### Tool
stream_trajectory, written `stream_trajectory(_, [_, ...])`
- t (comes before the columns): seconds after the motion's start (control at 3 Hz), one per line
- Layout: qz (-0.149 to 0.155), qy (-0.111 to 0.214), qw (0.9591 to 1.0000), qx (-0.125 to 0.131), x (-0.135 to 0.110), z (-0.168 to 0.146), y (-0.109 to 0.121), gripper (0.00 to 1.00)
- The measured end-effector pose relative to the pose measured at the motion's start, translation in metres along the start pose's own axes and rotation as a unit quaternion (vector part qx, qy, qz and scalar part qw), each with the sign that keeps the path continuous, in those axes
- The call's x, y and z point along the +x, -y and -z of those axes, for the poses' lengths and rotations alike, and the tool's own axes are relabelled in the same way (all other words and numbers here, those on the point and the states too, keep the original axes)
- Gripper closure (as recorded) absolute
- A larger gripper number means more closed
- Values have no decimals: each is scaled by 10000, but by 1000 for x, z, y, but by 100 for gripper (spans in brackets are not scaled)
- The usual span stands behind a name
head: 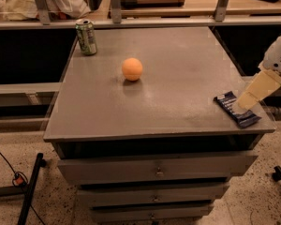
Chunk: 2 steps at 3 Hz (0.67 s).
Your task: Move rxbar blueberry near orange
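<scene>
The robot's gripper should close on the middle of the rxbar blueberry [234,109], between its short ends, to lift it toward the orange.
The rxbar blueberry [236,108], a flat dark navy bar with white print, lies at the table's front right corner. The orange [132,69] sits near the middle of the table, well to the left of the bar and farther back. My gripper [247,99], cream-coloured below a white wrist, reaches in from the right edge. Its tip is down over the bar's right half and hides part of it. I cannot see whether it is touching the bar.
A green drink can [86,37] stands at the table's back left corner. The grey table top [178,60] sits on a cabinet of drawers [157,172]. A shelf with rails runs behind it. A cable and a stand leg lie on the floor at left.
</scene>
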State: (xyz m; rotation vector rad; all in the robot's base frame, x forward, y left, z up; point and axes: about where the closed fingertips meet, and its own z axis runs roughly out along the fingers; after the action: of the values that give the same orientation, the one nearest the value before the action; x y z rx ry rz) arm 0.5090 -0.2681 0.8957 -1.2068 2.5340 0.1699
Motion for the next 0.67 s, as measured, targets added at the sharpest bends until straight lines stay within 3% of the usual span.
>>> stream_trajectory(0.67, [-293, 485, 9984, 42, 8, -44, 6, 0])
